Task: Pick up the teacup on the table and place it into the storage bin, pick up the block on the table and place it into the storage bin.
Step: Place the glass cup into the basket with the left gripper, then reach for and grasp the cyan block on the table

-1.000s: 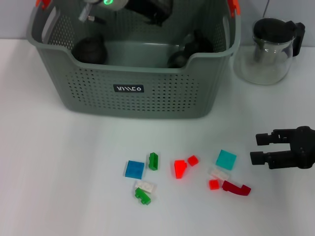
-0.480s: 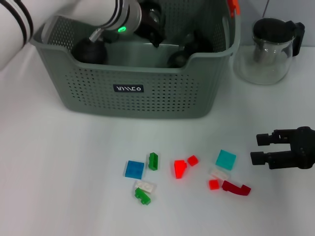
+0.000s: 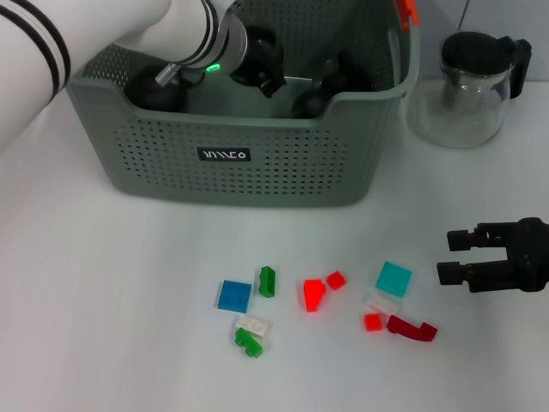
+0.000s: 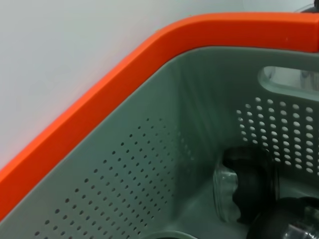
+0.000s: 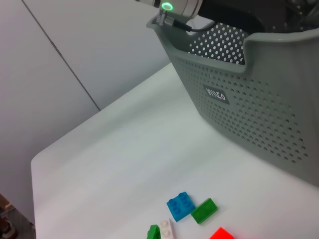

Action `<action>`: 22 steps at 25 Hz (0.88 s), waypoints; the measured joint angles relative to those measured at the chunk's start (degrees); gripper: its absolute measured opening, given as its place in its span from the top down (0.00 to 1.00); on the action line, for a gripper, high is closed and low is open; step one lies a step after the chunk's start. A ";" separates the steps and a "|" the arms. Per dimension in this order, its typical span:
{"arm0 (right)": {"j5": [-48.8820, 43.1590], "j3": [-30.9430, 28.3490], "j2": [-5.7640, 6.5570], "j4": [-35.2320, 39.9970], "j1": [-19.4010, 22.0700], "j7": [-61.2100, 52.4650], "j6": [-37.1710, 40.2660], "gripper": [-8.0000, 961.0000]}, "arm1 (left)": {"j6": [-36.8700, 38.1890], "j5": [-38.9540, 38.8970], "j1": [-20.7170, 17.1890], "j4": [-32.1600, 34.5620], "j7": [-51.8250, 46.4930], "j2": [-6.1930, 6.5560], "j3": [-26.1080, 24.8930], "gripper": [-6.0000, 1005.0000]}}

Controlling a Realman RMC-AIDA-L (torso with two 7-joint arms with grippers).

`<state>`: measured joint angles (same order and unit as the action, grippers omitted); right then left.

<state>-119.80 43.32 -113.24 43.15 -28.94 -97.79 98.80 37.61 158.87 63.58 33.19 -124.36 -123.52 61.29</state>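
Note:
My right gripper needs to go next to the teal block beside the small white block and close on the teal block's sides [image 3: 394, 279].
The grey-green storage bin [image 3: 154, 163] stands at the back of the white table. My left arm reaches down into it, and the dark left gripper [image 3: 257, 64] sits low inside, near dark and glass teaware [image 3: 156, 89]. The left wrist view shows the bin's perforated inner wall [image 4: 149, 164] and a dark glass teacup [image 4: 239, 191] on its floor. No teacup shows on the table. Loose blocks lie in front of the bin: blue [image 3: 234, 295], green [image 3: 267, 281], red [image 3: 314, 294] and teal [image 3: 394, 279]. My right gripper [image 3: 444, 258] hovers open to the right of them, holding nothing.
A glass pitcher [image 3: 472, 86] with a black lid stands right of the bin. More small blocks lie near the front, among them a dark red one [image 3: 412, 327] and a white-and-green pair [image 3: 250, 335]. The right wrist view shows the bin's outer wall [image 5: 259, 99].
My left arm has come down deeper into the bin, its gripper now lower and nearer the front wall. The right gripper and the blocks have not moved.

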 joint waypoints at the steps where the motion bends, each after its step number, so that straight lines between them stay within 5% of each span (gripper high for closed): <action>1: 0.00 0.01 -0.03 0.00 -0.05 0.03 0.00 0.15 | -0.01 0.04 -0.25 0.43 -0.01 -0.10 -0.05 0.93; 4: 0.00 0.10 -0.06 0.00 -0.10 0.09 -0.01 0.15 | 0.11 0.06 -1.14 2.18 -0.02 -0.29 -0.12 0.93; 12: 0.00 0.05 0.10 0.00 -0.23 0.14 -0.01 0.15 | 2.23 0.27 -2.98 6.92 -3.13 0.06 -0.24 0.62; 15: 0.00 0.03 0.24 0.00 -0.23 0.14 -0.02 0.15 | 4.96 -0.55 -5.28 13.19 -4.73 0.04 -0.78 0.50; 17: -0.36 -0.17 0.44 0.02 -0.25 0.14 -0.01 0.15 | 9.87 -5.42 -8.91 23.02 -5.20 -0.20 -1.67 0.30; 22: -0.76 -0.05 0.83 0.24 -0.35 0.38 0.00 0.15 | 20.94 -20.33 -15.04 35.55 -3.16 0.53 -3.20 0.25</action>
<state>-120.56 43.27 -112.41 43.39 -29.30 -97.41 98.80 58.55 138.54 48.54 68.74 -127.52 -122.99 58.09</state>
